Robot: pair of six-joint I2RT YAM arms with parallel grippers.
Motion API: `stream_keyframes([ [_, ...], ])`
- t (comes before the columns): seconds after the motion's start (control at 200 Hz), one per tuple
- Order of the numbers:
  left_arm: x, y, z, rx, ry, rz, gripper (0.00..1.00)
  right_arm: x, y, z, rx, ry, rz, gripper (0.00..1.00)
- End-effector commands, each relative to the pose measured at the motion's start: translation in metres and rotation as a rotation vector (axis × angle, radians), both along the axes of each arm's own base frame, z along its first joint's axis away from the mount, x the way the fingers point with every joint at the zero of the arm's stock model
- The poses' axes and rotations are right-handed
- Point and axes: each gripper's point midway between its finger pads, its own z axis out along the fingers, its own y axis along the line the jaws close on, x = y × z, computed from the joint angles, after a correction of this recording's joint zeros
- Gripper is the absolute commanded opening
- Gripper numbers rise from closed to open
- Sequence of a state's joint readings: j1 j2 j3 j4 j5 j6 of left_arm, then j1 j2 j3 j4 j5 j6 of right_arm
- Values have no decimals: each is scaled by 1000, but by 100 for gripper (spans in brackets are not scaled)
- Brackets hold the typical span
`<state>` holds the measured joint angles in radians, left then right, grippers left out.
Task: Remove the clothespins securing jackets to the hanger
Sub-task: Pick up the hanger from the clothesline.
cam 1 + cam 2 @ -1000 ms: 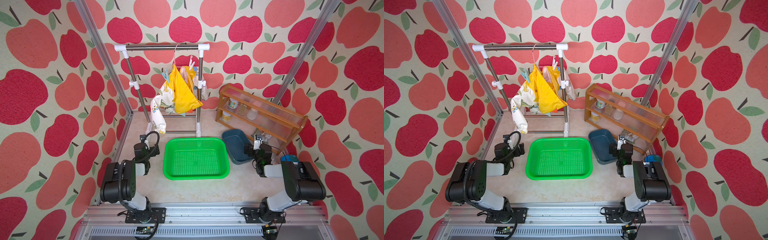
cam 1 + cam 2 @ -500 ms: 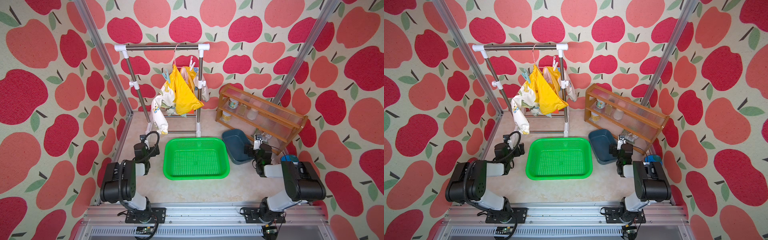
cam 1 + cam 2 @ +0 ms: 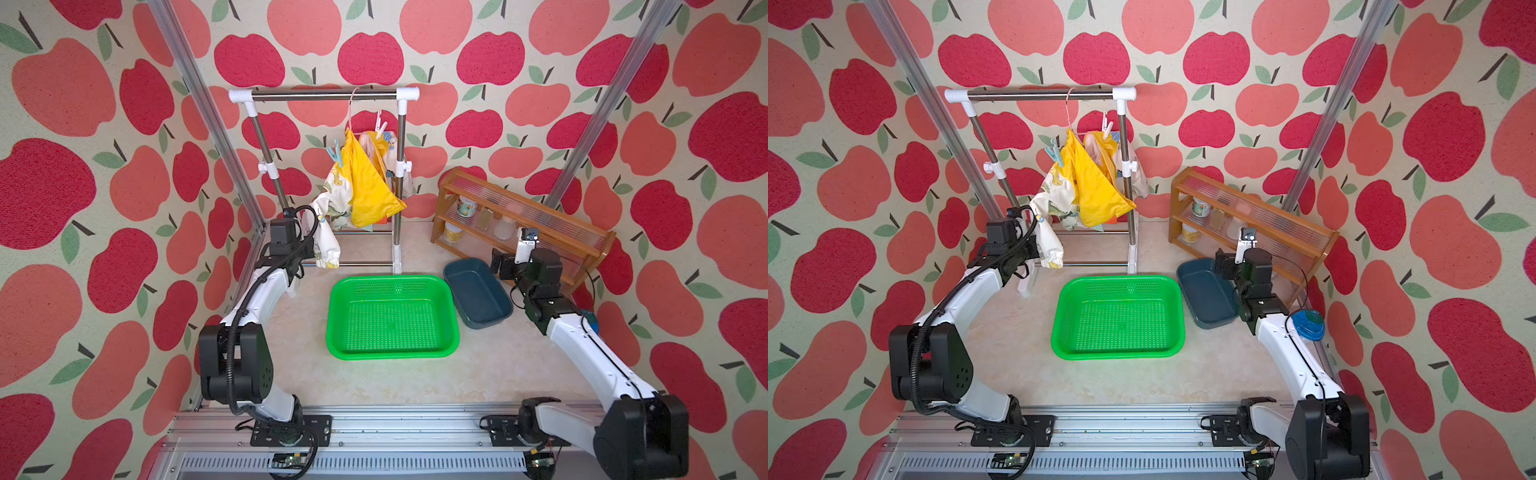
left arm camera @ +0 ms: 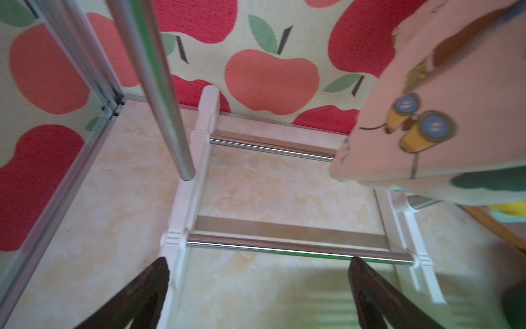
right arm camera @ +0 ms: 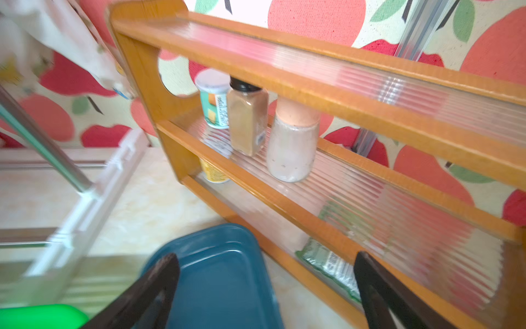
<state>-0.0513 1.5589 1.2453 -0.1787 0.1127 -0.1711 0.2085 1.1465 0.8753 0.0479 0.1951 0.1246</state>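
Note:
I need to close my left gripper on the shoulder [image 3: 340, 175] of the cream printed jacket, at a spot just below the blue-teal clothespin.
On the steel rail the pink hanger [image 3: 351, 109] carries the jackets: a yellow one [image 3: 368, 183] and a cream printed one [image 3: 328, 216] whose sleeve hangs low. A blue-teal clothespin [image 3: 336, 153] sits at the left shoulder and a whitish one [image 3: 379, 124] near the right post; both top views show them. My left gripper [image 4: 257, 263] is open and empty, by the rail's left foot, with the cream sleeve [image 4: 427, 128] just beside it. Over the blue tub my right gripper [image 5: 266, 257] is open and empty too.
The steel rail [image 3: 324, 94] with white joints stands at the back. In front of it lies a green basket [image 3: 390, 280], and the dark blue tub [image 3: 478, 295] sits to its right. A wooden shelf [image 3: 523, 216] with jars runs along the back right.
Both arms have risen, the left by the rail's foot, the right over the blue tub. Both grippers stay open.

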Motion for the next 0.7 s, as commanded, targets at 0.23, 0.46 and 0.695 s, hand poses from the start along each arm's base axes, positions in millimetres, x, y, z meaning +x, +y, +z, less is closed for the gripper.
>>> stream_keyframes([
  [0.23, -73, -77, 28, -246, 175, 39, 100, -26, 124, 1, 450, 366, 212, 99],
  [0.46, -111, -99, 54, -355, 169, 118, 100, -17, 186, 51, 511, 357, 441, 99],
  [0.695, -142, -85, 70, -348, 118, 249, 100, -7, 212, 58, 529, 306, 519, 99],
])
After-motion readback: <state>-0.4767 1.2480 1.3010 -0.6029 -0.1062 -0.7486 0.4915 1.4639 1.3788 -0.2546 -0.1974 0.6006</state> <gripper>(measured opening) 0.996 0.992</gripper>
